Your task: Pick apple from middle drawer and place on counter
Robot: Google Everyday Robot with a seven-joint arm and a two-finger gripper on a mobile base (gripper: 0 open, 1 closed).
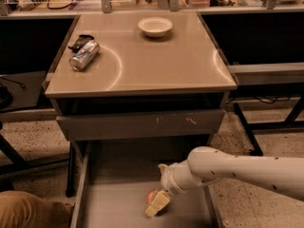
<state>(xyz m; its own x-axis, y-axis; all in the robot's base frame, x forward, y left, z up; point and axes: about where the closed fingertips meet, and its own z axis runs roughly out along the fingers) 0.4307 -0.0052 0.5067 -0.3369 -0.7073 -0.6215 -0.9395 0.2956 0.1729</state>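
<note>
The robot's gripper should next close around the apple's middle (155,199) inside the open middle drawer, with its fingers on opposite sides.
The apple (151,195) is small and red-orange and lies on the floor of the open middle drawer (114,203), near its middle. My gripper (157,204) reaches down from the white arm at the right and sits right over the apple, hiding most of it. The counter (156,61) is the glossy tan top above the drawers.
A silver soda can (84,55) lies on its side at the counter's left, with a small black item behind it. A white bowl (155,26) stands at the back middle. A grey drawer front with white scratches (142,124) is above the open drawer. A brown shape is at the bottom left.
</note>
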